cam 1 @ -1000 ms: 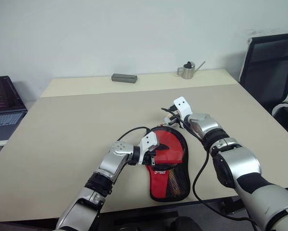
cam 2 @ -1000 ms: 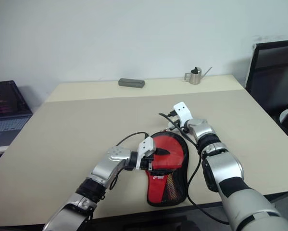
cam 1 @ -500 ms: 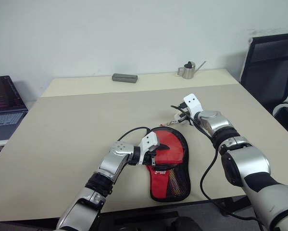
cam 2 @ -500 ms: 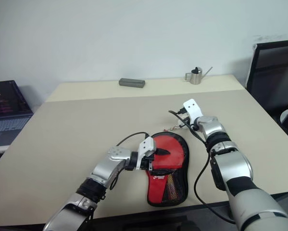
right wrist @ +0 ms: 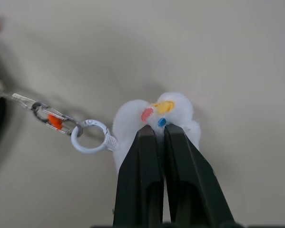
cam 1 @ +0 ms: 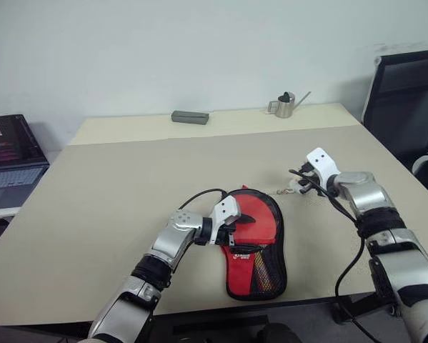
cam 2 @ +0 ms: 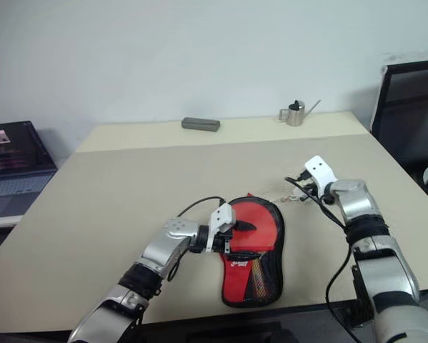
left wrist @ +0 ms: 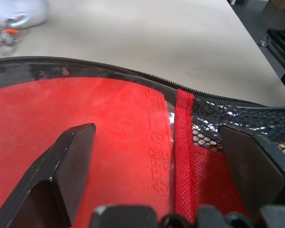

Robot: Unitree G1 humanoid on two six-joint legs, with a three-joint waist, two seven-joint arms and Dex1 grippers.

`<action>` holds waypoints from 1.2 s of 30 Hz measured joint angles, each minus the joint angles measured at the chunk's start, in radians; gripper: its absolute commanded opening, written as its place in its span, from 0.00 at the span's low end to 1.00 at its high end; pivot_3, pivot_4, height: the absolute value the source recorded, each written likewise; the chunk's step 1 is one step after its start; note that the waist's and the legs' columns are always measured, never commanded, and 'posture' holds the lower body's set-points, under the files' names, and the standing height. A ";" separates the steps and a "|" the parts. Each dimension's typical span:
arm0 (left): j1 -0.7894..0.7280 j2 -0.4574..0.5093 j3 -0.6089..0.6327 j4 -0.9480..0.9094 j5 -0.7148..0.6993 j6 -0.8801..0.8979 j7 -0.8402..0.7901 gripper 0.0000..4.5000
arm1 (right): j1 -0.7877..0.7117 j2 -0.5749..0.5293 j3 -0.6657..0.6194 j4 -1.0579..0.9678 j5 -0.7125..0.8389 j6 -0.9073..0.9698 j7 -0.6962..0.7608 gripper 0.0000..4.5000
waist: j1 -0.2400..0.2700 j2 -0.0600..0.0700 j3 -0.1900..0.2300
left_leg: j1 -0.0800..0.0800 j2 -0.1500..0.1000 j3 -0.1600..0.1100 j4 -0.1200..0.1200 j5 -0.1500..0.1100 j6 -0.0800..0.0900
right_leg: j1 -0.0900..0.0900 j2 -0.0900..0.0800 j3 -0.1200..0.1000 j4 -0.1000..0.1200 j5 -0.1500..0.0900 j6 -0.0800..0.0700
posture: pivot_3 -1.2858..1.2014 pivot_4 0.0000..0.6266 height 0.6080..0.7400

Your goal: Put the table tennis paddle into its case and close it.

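My right gripper is pinching the white duck charm only a little way, near its eyes, so it should open and take the charm's body (right wrist: pixel 124 142) deeper before I pull the zipper closed.
The case (cam 1: pixel 258 266) lies with its cover down on the table (cam 1: pixel 121 179), red with black trim, a clear window and a mesh pocket. In it lies the table tennis paddle (cam 1: pixel 261 214), red face up (left wrist: pixel 94 123), its handle hidden under the pocket. My left gripper (cam 1: pixel 237 223) hovers open just over the paddle's face, one finger on each side of the pocket's red hem (left wrist: pixel 182 156). To the right of the case, my right gripper (right wrist: pixel 156 132) is shut on the white duck charm (right wrist: pixel 154 110). A ring and chain (right wrist: pixel 87 137) run from the charm back toward the case.
A grey flat box (cam 1: pixel 190 116) and a small metal watering can (cam 1: pixel 284 105) stand at the table's far edge. A laptop (cam 1: pixel 10 153) sits off the table's left side. A black chair (cam 1: pixel 406 100) stands to the right.
My right gripper has moved rightward, away from the case's top edge, taking the duck charm with it. The left gripper has stayed in place. The camera shifted slightly.
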 measured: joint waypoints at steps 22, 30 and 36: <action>-0.050 -0.024 -0.020 0.075 0.000 -0.043 -0.019 1.00 | 0.508 -0.274 -0.072 -0.916 0.251 0.523 0.099 0.00 | 0.014 -0.002 0.000 | 0.000 0.000 -0.003 0.000 -0.010 -0.016 | 0.001 -0.008 -0.003 -0.008 -0.013 0.007 | 0.52 0.24 1.00; -0.064 -0.028 -0.024 0.103 0.000 -0.061 -0.019 1.00 | 0.606 -0.316 -0.126 -1.016 0.321 0.564 0.077 0.00 | 0.014 -0.003 -0.001 | 0.001 0.000 -0.005 -0.003 -0.014 -0.015 | 0.007 -0.009 -0.005 -0.016 -0.014 0.009 | 0.52 0.24 1.00; -0.068 -0.027 -0.024 0.112 0.000 -0.062 -0.019 1.00 | 0.560 -0.235 -0.142 -1.005 0.373 0.643 0.009 0.05 | 0.013 -0.004 -0.001 | 0.002 0.001 -0.007 -0.003 -0.016 -0.020 | 0.008 -0.010 -0.004 -0.016 -0.015 0.008 | 0.52 0.24 1.00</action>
